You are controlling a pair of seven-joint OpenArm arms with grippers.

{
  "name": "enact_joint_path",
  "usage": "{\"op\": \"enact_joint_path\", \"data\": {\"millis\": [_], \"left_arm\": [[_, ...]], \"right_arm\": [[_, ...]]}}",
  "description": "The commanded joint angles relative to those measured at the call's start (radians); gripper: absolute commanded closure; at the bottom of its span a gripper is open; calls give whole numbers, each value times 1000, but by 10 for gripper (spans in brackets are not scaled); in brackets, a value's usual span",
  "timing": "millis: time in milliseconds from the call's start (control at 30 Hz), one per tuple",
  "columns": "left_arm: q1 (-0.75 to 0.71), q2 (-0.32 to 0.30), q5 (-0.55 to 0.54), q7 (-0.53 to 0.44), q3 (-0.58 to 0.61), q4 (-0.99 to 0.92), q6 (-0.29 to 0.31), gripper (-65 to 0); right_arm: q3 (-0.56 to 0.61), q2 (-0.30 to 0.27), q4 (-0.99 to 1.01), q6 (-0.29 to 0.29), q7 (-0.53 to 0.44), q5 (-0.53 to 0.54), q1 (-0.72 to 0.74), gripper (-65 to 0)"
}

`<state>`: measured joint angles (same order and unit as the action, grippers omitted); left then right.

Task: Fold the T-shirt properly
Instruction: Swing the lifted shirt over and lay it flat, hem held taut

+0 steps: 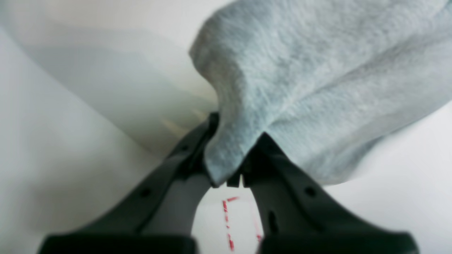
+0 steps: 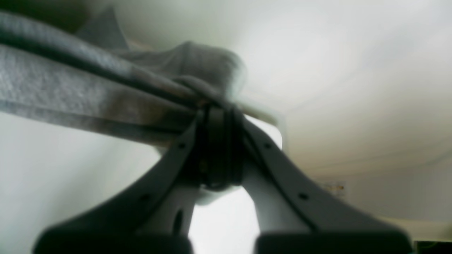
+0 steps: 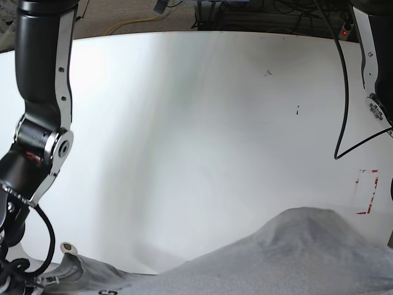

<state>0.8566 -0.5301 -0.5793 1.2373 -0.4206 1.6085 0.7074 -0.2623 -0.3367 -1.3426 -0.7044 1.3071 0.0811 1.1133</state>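
The robot's left gripper needs to release the T-shirt's edge on the white table (image 3: pixel 336 126) between the red dashed rectangle and the small dark mark.
The light grey T-shirt (image 3: pixel 295 258) stretches along the bottom edge of the base view, with a raised hump toward the right. In the left wrist view my left gripper (image 1: pixel 229 169) is shut on a folded edge of the T-shirt (image 1: pixel 317 70), which billows up and to the right above the fingers. In the right wrist view my right gripper (image 2: pixel 219 116) is shut on a bunched part of the T-shirt (image 2: pixel 70 88), and the cloth runs taut to the left from the fingertips. Both pinch points are hidden in the base view.
The white table (image 3: pixel 196 123) fills the base view. A red dashed rectangle (image 3: pixel 367 190) is marked on it at the right, and its marks (image 1: pixel 227 218) also show under the left gripper. The right arm (image 3: pixel 37 123) stands at the left, and the left arm (image 3: pixel 374 61) and a black cable (image 3: pixel 341 92) at the right.
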Motion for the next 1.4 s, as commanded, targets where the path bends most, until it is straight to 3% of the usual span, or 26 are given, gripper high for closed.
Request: {"op": "enact_joint_path", "data": {"millis": [0,200,333,533,800,1000,1367], "left_arm": [[-38,-25,31,-4,-24,19,-9,0],[-241,-18,29,-21,-60,59,-9,0],[-434,1,29,-66,-116,92,-9,0],[-733,49,37,-90,-188,168,-9,0],[-1032,94,38,-245,-189,154,-9,0],[-1130,94,38,-317,-189,94,-9,0],[-1077,95,40,-317,-177,60,-9,0]], "right_arm": [[-21,0,-116,6,18,-43,-46,0],[-25,9,-329,6,18,-43,-359,0],[-65,50,-429,6,15,-43,-566,0],[-187,107,-453,6,6,-28,-810,0],[-245,101,-456,6,-27,73,-1045,0],[-300,101,-458,6,-27,127,-1171,0],[-302,104,-459,6,-28,187,-1255,0]]}}
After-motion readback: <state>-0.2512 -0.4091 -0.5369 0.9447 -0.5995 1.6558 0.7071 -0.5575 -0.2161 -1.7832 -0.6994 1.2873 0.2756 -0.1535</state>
